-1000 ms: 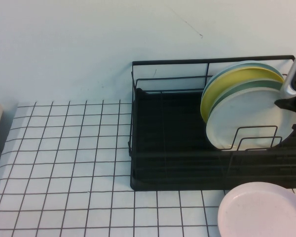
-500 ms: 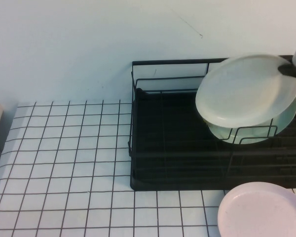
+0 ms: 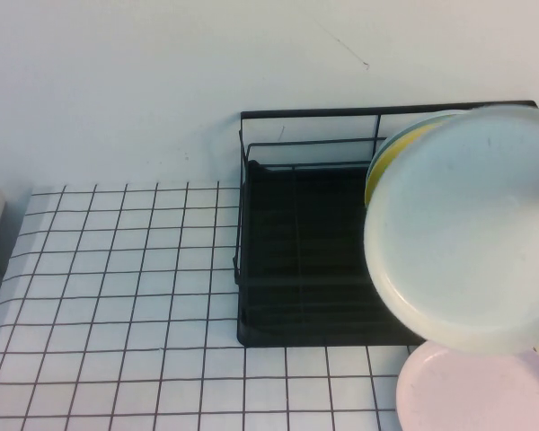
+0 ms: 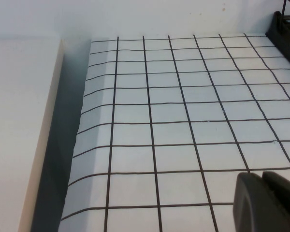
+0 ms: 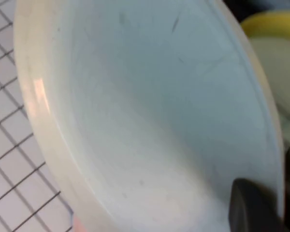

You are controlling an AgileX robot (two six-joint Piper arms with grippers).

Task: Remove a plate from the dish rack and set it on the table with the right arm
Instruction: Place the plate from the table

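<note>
Next, my right gripper releases the off-white plate on top of the pale pink plate [image 3: 480, 400] that sits in front of the rack.
The off-white plate [image 3: 472, 224] hangs in the air above the right part of the black wire dish rack [image 3: 296, 260], its face tilted toward the high camera and hiding much of the rack. In the right wrist view the plate [image 5: 150, 111] fills the picture. My right gripper [image 5: 275, 193] is shut on its rim, with one dark finger [image 5: 253, 205] on the plate's face. The right gripper is hidden in the high view. My left gripper [image 4: 263, 193] is shut and empty, low over the gridded table [image 4: 174, 121] far left of the rack.
A yellow plate [image 3: 391, 153] and others stand in the rack behind the lifted one. A pale pink plate [image 3: 467, 395] lies on the table [image 3: 117, 296] in front of the rack's right end. A white block [image 4: 19, 121] borders the table's left edge.
The plate has come up out of the rack's dividers and toward the camera, swinging forward over the rack's front right. The right gripper has passed out of sight in the high view.
</note>
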